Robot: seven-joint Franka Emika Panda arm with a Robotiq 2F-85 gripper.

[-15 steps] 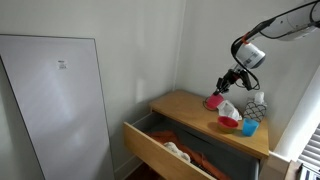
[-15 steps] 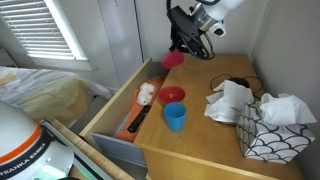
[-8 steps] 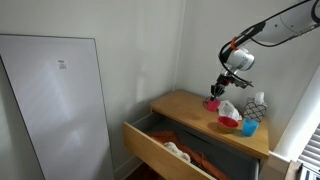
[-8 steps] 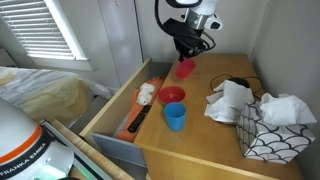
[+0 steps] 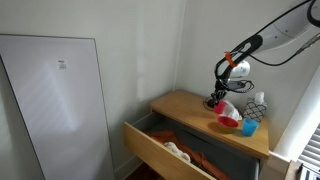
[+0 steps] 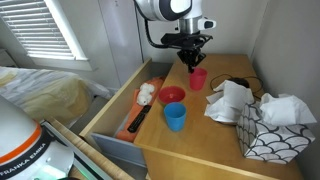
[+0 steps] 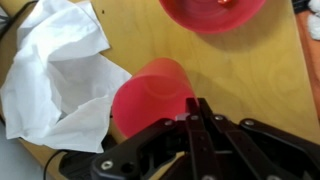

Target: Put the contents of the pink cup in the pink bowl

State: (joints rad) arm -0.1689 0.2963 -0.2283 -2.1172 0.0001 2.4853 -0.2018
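Note:
The robot's gripper should release the pink cup, which it holds just above the dresser beside the white cloth now, on the wooden dresser top, close beside the pink bowl (image 5: 213,120) (image 7: 172,82).
The pink cup (image 6: 198,79) is held just above the wooden dresser top (image 6: 205,140), beside the crumpled white cloth (image 6: 231,100). It also shows in an exterior view (image 5: 213,102) and in the wrist view (image 7: 150,95). My gripper (image 7: 197,106) is directly above it with its fingers pressed together on the cup's rim; it also shows in both exterior views (image 6: 193,60) (image 5: 217,96). The pink bowl (image 6: 172,95) sits near the dresser's front edge, apart from the cup, and also shows in the wrist view (image 7: 213,12) and in an exterior view (image 5: 229,122). I cannot make out what is in the bowl.
A blue cup (image 6: 176,116) stands in front of the bowl. A patterned tissue box (image 6: 270,128) is at the dresser's end. The drawer (image 6: 120,115) below is pulled open and holds several items. Walls close off the back and one side.
My gripper has carried the pink cup from above the bowl's side back over the dresser, turned it upright and lowered it to just above the top next to the white cloth.

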